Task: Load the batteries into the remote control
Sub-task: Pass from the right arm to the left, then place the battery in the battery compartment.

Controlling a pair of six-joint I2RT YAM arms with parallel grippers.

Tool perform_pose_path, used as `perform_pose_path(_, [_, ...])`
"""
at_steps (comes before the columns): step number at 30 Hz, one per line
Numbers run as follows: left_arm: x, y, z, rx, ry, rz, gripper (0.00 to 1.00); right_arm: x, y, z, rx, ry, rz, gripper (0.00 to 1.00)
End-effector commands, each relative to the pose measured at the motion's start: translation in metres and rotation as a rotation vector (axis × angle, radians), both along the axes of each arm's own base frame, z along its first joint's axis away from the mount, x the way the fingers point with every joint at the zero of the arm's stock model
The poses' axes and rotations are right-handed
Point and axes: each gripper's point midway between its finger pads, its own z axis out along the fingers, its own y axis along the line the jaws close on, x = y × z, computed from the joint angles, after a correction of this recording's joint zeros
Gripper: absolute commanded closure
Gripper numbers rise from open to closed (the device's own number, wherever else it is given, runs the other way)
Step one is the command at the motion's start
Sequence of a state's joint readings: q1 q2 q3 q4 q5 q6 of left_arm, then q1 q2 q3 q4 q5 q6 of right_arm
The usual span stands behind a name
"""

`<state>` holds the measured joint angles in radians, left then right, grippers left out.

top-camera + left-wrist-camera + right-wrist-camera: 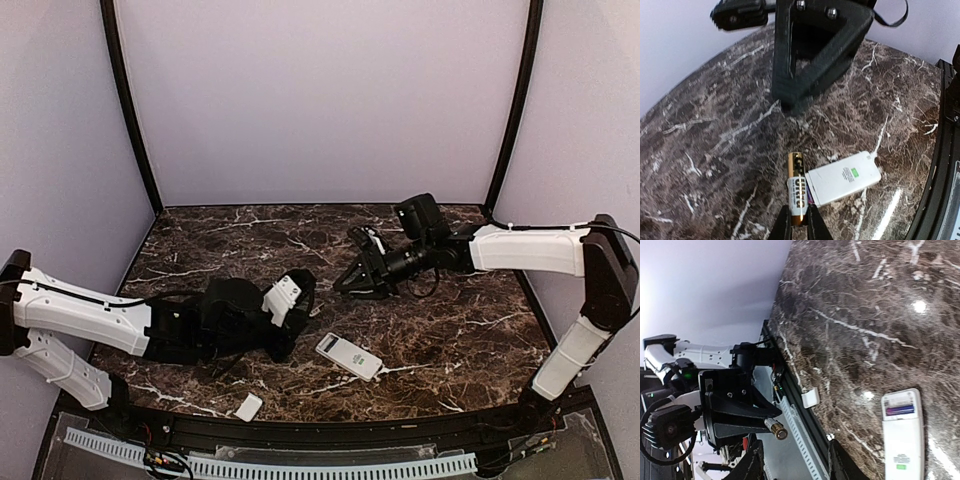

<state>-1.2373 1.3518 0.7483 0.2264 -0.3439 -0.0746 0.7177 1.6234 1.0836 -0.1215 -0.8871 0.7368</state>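
Note:
My left gripper needs to release the pale battery in the remote's open compartment [325,341] [801,191], next to the purple-blue battery. The pale battery is held well above the table now.
My left gripper [799,214] is shut on a pale battery [797,189] with gold-copper ends, held well above the table near the open end of the remote control [846,179]. The white remote lies back up, and a purple-blue battery [815,195] shows in its open compartment. In the top view the left gripper [285,345] is just left of the remote [350,357]. My right gripper [795,462] is open and empty. It hovers behind the remote [903,440] in the top view [348,283] and looks toward the held battery [775,428].
The small white cover plate [248,406] lies near the table's front edge, and also shows in the right wrist view [810,397]. A black rail and a white slotted strip [300,465] run along the front. Grey walls enclose the other sides.

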Motion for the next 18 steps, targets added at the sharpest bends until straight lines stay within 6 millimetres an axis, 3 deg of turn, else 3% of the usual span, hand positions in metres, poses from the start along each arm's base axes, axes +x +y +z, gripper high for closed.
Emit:
perform_pose_path(1, [-0.019,0.017,-0.067,0.124,0.307,0.093,1.0,0.012,-0.026,-0.033,-0.185,-0.058,-0.071,0.59])
perform_pose_path(7, [-0.026,0.009,-0.112,0.319,0.464,0.138,1.0,0.019,-0.041,-0.077,-0.345,-0.064,-0.101,0.6])
perform_pose_path(18, [-0.012,-0.003,-0.119,0.356,0.466,0.218,1.0,0.018,-0.038,-0.101,-0.344,-0.071,-0.051,0.63])
